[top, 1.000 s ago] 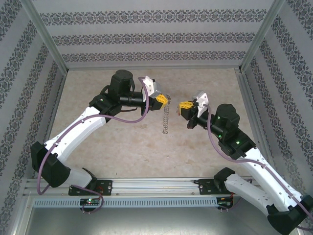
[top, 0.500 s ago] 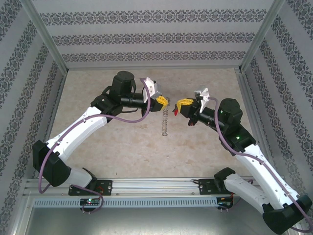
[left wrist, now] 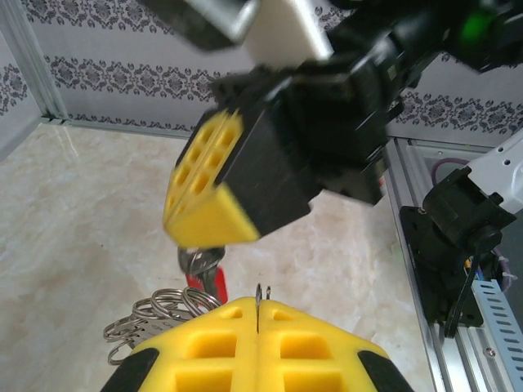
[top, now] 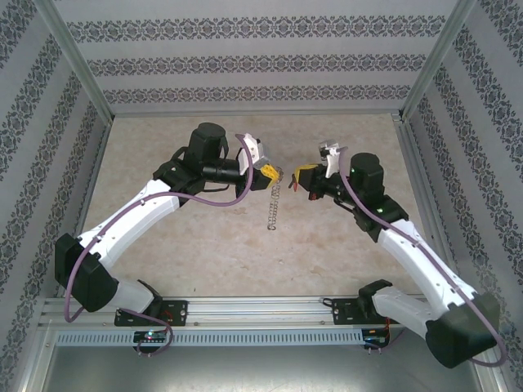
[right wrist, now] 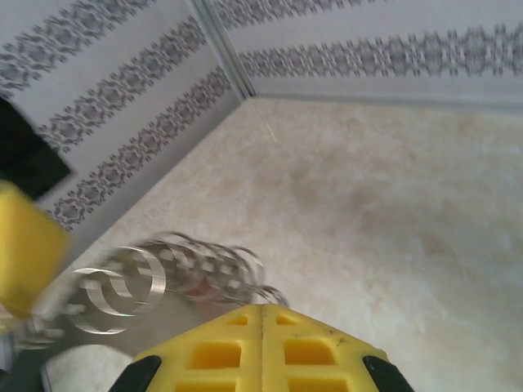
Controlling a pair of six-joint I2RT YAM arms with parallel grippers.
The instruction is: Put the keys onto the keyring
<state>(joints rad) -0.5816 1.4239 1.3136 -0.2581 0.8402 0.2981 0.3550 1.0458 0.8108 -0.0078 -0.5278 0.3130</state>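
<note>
I need to use my right gripper to put the key down on the beige table (top: 283,213) beside the keyring's lower rings. The key now hangs just under that gripper's tip.
My left gripper (top: 275,172) is shut on the keyring (top: 274,208), which hangs from it as a long chain of small silvery rings down to the table. In the left wrist view the thin wire (left wrist: 258,292) sticks out between the closed yellow fingers (left wrist: 204,351), with small rings (left wrist: 155,314) bunched at the left. My right gripper (top: 299,175) faces it, a few centimetres away, shut on the key (left wrist: 215,282). The key's red head and grey metal hang just under the right gripper's yellow tip (left wrist: 208,229). The right wrist view shows the rings (right wrist: 163,269) blurred before its fingertips (right wrist: 261,309).
Both grippers are raised over the middle of the beige table (top: 204,245). Patterned walls (top: 261,65) close the back and sides. An aluminium rail (top: 261,310) with the arm bases runs along the near edge.
My right arm has turned its wrist, keeping the key close to the left gripper. The left gripper has shifted slightly, and the hanging keyring has swung with it.
</note>
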